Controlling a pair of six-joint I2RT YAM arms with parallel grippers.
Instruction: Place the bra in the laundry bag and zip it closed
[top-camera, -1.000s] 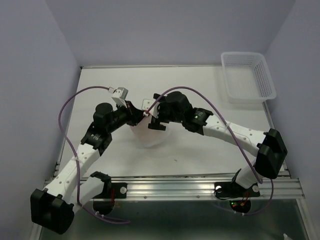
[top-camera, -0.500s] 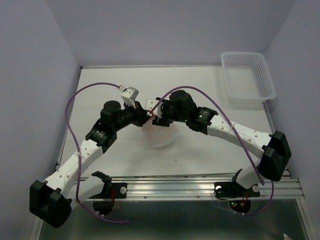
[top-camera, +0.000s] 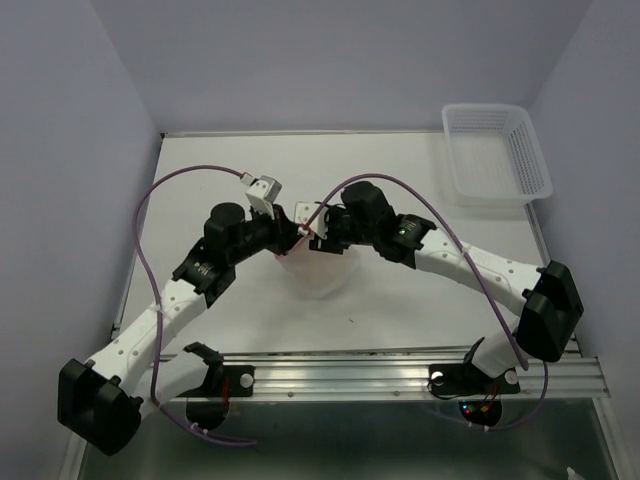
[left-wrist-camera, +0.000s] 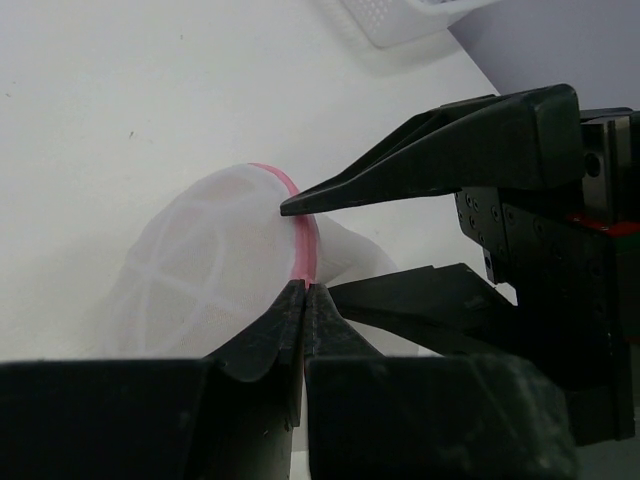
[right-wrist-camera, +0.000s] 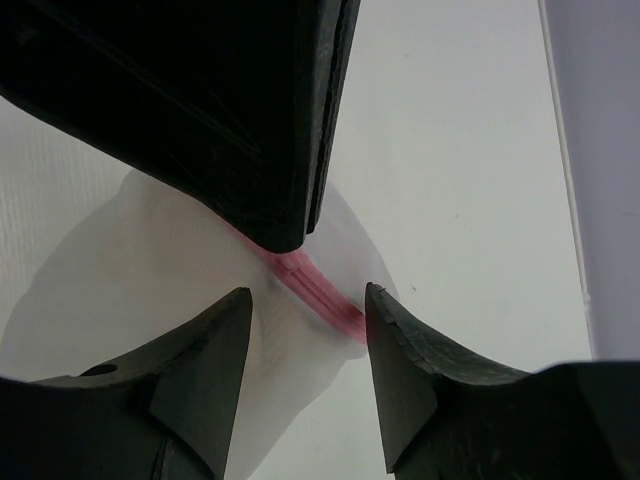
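The laundry bag will leave my left gripper on the white table (top-camera: 304, 220), below the meeting gripper fingers, farther outward from my base.
The laundry bag (top-camera: 315, 272) is a white mesh pouch with a pink zipper rim (left-wrist-camera: 303, 250), held up over mid-table between both arms. My left gripper (left-wrist-camera: 304, 287) is shut on the pink zipper rim, pinching it at the fingertips. My right gripper (right-wrist-camera: 308, 300) is open, its fingers either side of the pink rim (right-wrist-camera: 318, 285), facing the left gripper's tips. In the top view the left gripper (top-camera: 290, 238) and the right gripper (top-camera: 312, 238) meet over the bag. The bra is not in view; I cannot tell whether it is inside the bag.
A white plastic lattice basket (top-camera: 497, 152) stands at the back right corner. Purple cables loop over both arms. The metal rail (top-camera: 350, 375) runs along the near table edge.
Both grippers and the bag shifted right, mostly in the first half second. The right gripper has partly closed over the bag's rim.
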